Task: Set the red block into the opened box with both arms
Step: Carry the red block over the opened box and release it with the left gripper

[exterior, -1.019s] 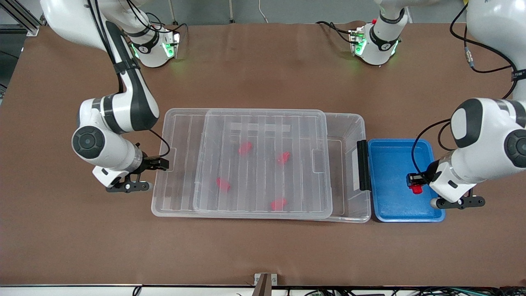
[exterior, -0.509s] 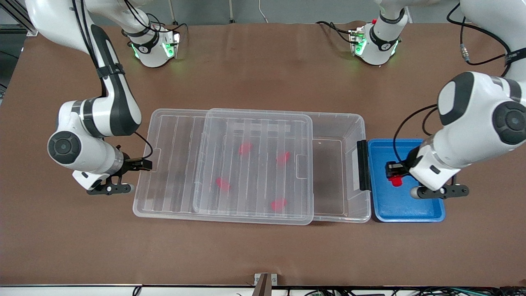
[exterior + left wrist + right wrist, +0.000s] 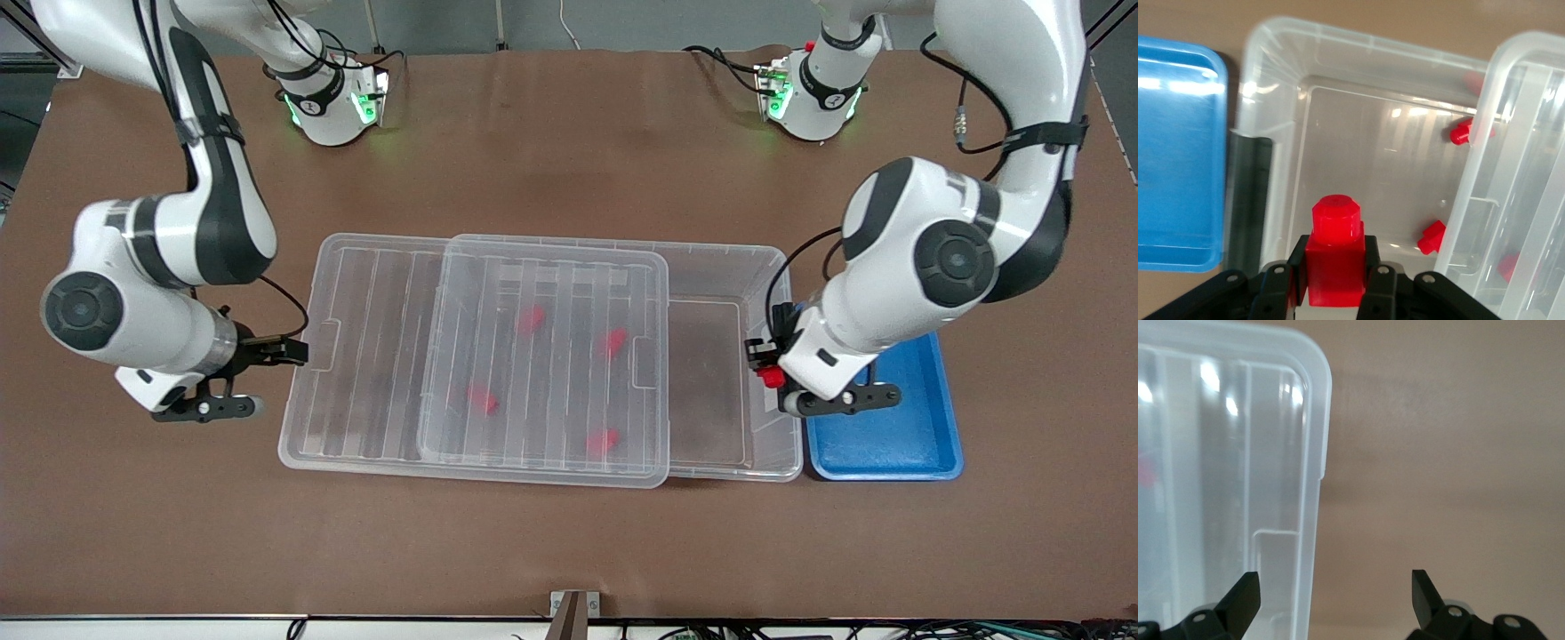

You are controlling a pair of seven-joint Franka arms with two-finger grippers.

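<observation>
The robot's left gripper should release the red block on the clear box's uncovered bottom, near the middle of the lid's edge (image 3: 685, 361) (image 3: 1357, 220).
My left gripper (image 3: 766, 369) is shut on a small red block (image 3: 1335, 257), stepped end forward. It hangs over the rim of the clear box (image 3: 782, 267) at the left arm's end, above the uncovered floor (image 3: 1365, 153). The ribbed clear lid (image 3: 533, 356) lies shifted toward the right arm's end and covers most of the box. My right gripper (image 3: 298, 351) is open at the lid's end. The lid's rim (image 3: 1315, 453) lies between its fingers, one finger over the lid and one over the table.
Several more red blocks (image 3: 613, 341) lie in the box under the lid; two (image 3: 1463, 131) show at the lid's edge. A blue tray (image 3: 889, 444) sits against the box at the left arm's end, next to the box's black clip handle (image 3: 1248, 200).
The lid slid toward the right arm's end together with my right gripper, baring more of the box. My left gripper carried the red block from over the blue tray to the box's rim.
</observation>
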